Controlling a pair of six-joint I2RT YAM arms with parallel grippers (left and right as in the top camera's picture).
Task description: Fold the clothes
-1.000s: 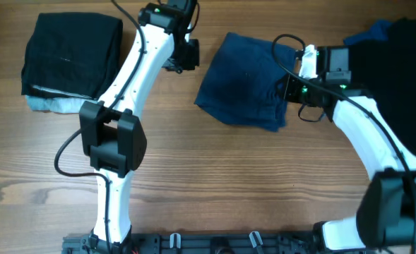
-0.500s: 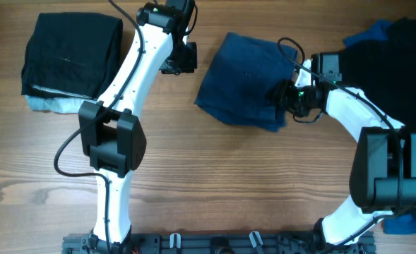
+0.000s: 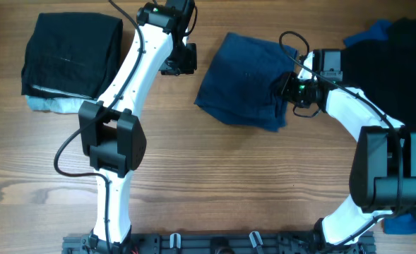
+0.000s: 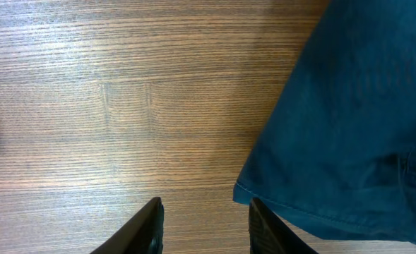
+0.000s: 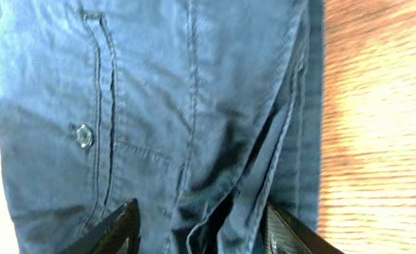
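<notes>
The dark navy shorts have a near hem, and next I need to move my left gripper to the middle of the near hem [image 3: 236, 122] [image 4: 349, 229] and close it there.
The dark navy shorts [image 3: 241, 79] lie folded into a rough square in the middle of the table. My right gripper [image 3: 287, 88] sits low over their right edge. In the right wrist view it [image 5: 200, 233] is open, its fingers astride a bunched ridge of the shorts [image 5: 193, 106] near a button [image 5: 85, 135]. My left gripper [image 3: 181, 59] hovers just left of the shorts. In the left wrist view it [image 4: 204, 229] is open over bare wood, and the shorts' hemmed corner [image 4: 349, 134] lies by its right finger [image 4: 264, 226].
A folded black garment [image 3: 70, 53] rests on a light blue one [image 3: 52, 104] at the far left. A black cloth [image 3: 398, 49] with a royal blue piece [image 3: 377, 31] lies at the far right. More blue cloth [image 3: 409, 224] shows at the bottom right corner.
My right arm has swung its wrist round and its jaws have spread wider at the shorts' right edge. The left arm and the shorts have stayed put.
</notes>
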